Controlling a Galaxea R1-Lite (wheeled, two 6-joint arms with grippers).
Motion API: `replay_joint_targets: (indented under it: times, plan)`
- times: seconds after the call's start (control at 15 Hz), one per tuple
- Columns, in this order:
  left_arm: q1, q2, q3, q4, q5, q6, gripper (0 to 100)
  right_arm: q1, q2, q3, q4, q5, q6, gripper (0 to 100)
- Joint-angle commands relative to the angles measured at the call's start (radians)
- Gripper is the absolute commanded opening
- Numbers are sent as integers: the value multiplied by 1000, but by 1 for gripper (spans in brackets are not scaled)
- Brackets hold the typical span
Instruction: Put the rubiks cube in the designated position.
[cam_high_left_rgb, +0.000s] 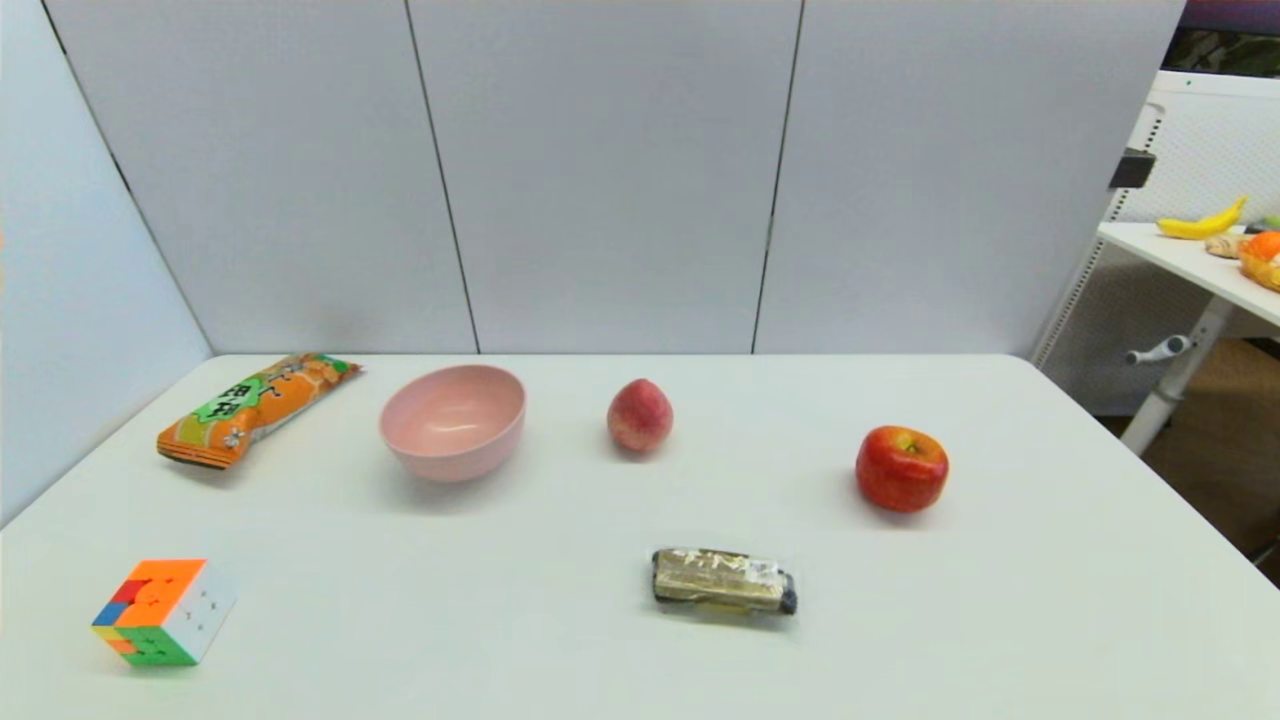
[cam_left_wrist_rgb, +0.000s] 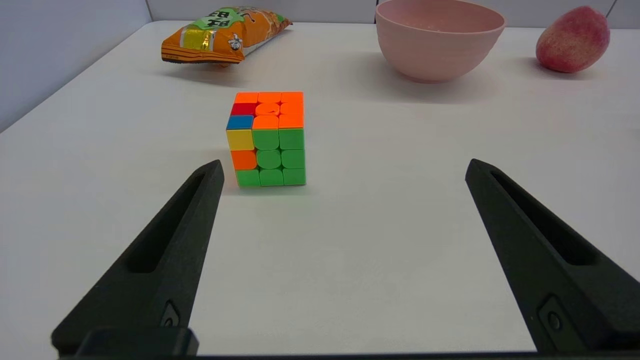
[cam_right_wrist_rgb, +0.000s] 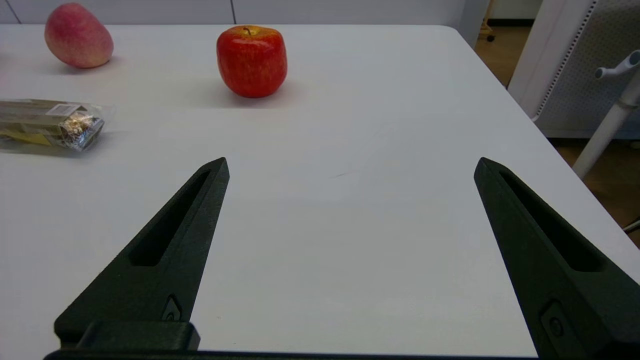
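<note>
My left gripper should hold the rubiks cube, with its fingers closed on the cube's white side (cam_high_left_rgb: 199, 602) and the opposite side, below the orange top.
The rubiks cube (cam_high_left_rgb: 163, 611) rests on the white table near its front left corner, orange face up, green and white sides showing. In the left wrist view the cube (cam_left_wrist_rgb: 267, 138) stands a short way beyond my left gripper (cam_left_wrist_rgb: 342, 167), closer to the left-hand finger; that gripper is open and holds nothing. My right gripper (cam_right_wrist_rgb: 350, 167) is also open and empty, low over bare tabletop at the right side. Neither arm shows in the head view. The designated position carries no mark that I can pick out.
An orange snack bag (cam_high_left_rgb: 255, 406), a pink bowl (cam_high_left_rgb: 453, 421) and a peach (cam_high_left_rgb: 640, 415) line the back of the table. A red apple (cam_high_left_rgb: 901, 468) sits at the right, a foil-wrapped bar (cam_high_left_rgb: 724, 580) in the front middle. Another table stands off right.
</note>
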Motion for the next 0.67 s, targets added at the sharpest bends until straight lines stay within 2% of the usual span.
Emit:
replay_joint_targets:
  times: [0.07,0.4,0.67]
  plan:
    - [0,1,0,0,0,0,100,1,1,0,0,0,0,100]
    - [0,23,-5,4,2,-8,100,1,1,0,-2,0,0,100]
    - [35,419,-229,-2,3,-2,100,1,1,0,0,0,0,100]
